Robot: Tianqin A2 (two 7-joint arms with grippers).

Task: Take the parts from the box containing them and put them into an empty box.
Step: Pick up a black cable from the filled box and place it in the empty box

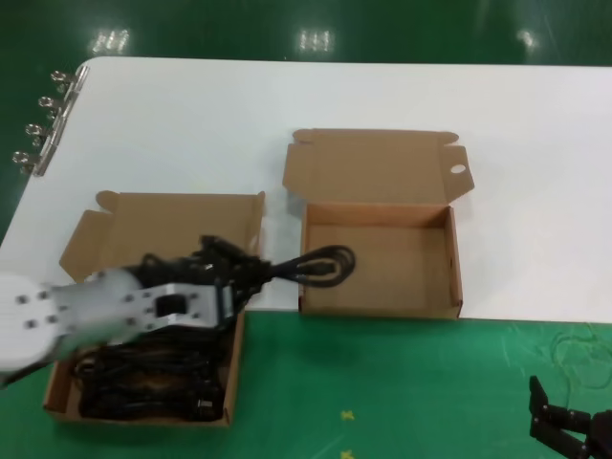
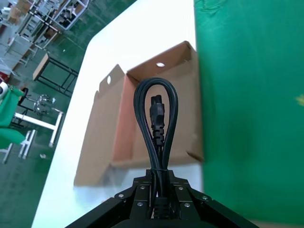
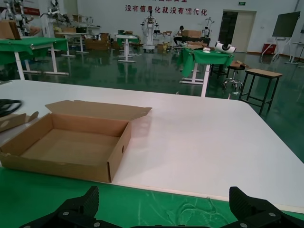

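The robot's left gripper needs to release the bundled black cable on the middle of the empty box's bottom (image 1: 391, 260) (image 2: 161, 110), with the cable's loop toward the end with holes.
My left gripper (image 1: 241, 287) is shut on a bundled black cable (image 1: 316, 265), held above the right wall of the left box (image 1: 163, 222). The cable's looped end reaches over the left wall of the empty box (image 1: 378, 258). In the left wrist view the cable (image 2: 156, 128) runs straight out from between my fingers, its plug inside the loop, with the empty box (image 2: 137, 118) beyond it. Several more black cables (image 1: 143, 378) lie in the left box. My right gripper (image 1: 564, 430) stands open low at the front right, away from both boxes.
The empty box's lid (image 1: 368, 164) lies open toward the back, with a round hole in its right ear flap (image 1: 457, 170). The left box straddles the white table's (image 1: 287, 105) front edge and the green mat (image 1: 402, 382). Metal clips (image 1: 43, 124) line the table's left edge.
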